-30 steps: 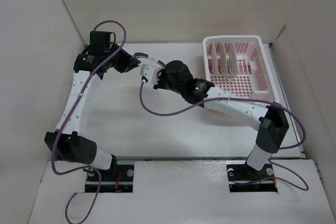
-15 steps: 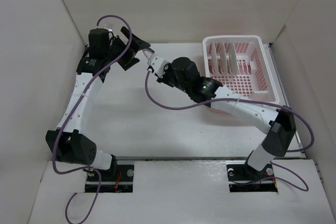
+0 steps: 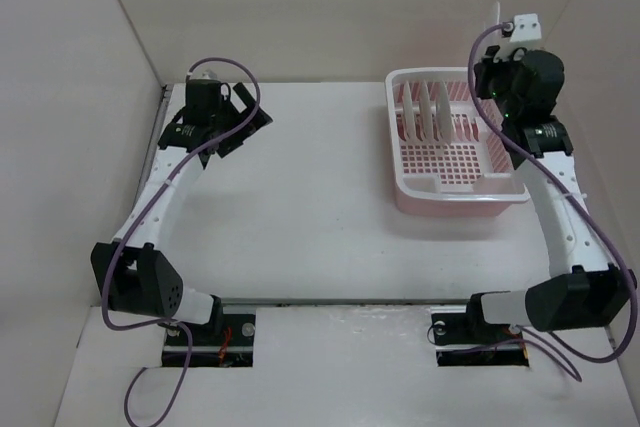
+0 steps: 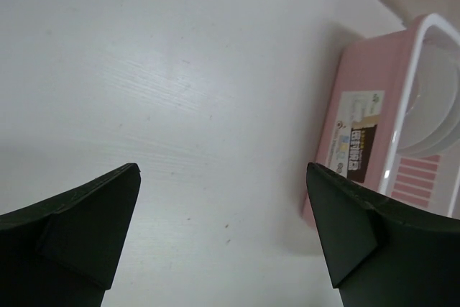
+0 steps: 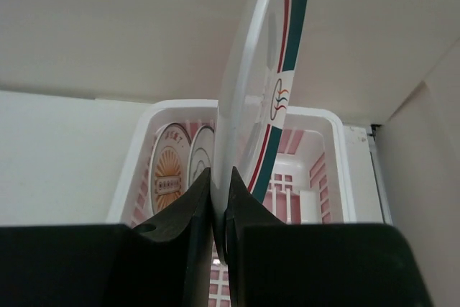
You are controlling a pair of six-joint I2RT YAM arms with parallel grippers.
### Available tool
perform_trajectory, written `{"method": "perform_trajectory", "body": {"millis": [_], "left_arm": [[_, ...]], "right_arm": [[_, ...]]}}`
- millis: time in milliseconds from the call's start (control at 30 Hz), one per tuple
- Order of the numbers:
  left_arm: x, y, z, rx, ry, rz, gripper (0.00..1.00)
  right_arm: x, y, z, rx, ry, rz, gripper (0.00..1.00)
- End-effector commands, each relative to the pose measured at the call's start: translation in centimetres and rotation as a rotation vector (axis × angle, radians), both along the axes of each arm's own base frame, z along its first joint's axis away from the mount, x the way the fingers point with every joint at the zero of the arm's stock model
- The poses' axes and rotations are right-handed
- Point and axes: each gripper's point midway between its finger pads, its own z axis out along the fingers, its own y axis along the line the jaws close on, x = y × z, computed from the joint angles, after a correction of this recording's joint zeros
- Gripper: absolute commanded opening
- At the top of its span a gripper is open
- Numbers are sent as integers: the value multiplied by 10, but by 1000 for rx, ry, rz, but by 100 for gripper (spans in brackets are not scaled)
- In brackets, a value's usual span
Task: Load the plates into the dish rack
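My right gripper will set the white plate, now hanging above the rack's corner, down upright and let it go in the empty slot (image 3: 461, 111) beside the dish rack's standing plates.
My right gripper (image 5: 221, 177) is shut on the lower edge of a white plate with a dark teal rim (image 5: 262, 84), held upright and edge-on. From above, this plate (image 3: 496, 19) and the right gripper (image 3: 492, 59) hang above the back right corner of the pink-and-white dish rack (image 3: 455, 195). Plates stand upright in the rack's left slots (image 3: 428, 107); one has an orange centre (image 5: 169, 170) and another stands beside it (image 5: 201, 159). My left gripper (image 3: 238, 125) is open and empty over the table's back left (image 4: 223, 170).
The dish rack's pink side wall with a label (image 4: 363, 134) shows at the right of the left wrist view. Cardboard walls close in the table at the back and on both sides. Purple cables loop off both arms.
The left gripper opened, let go of the teal-rimmed plate and drew back left. The right gripper, shut on that plate, swung from the table's middle up to the rack's back right.
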Motion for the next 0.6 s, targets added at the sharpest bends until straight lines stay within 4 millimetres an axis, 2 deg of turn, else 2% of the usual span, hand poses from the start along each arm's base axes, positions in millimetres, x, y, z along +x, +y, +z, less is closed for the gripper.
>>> {"method": "perform_trajectory", "body": {"millis": [0,33,100,167,200,400,433,467,567], "left_arm": [[-5,0,8,41,-57,-26,100],[-5,0,8,41,-57,-26,100],[-5,1,8,51,-60,-33,100],[-4,1,9,57,-71,-38,100],[-3,1,13,63,-82,-43,100],[-5,5,17,103,-87,-57,100],[-5,5,12,105,-69,-58,100],[-5,5,12,105,-69,-58,100],[-5,4,12,116,-74,-76,100]], "right_arm": [[0,2,37,126,-88,94,0],[5,-14,32,125,-70,56,0],[20,-29,16,126,-21,34,0],[27,-47,13,130,-13,38,0],[36,-53,-4,136,29,34,0],[50,-76,-33,104,102,-21,0],[56,-78,-48,94,132,-20,0],[55,-82,-48,85,131,-28,0],[64,-87,-69,102,175,-3,0]]}}
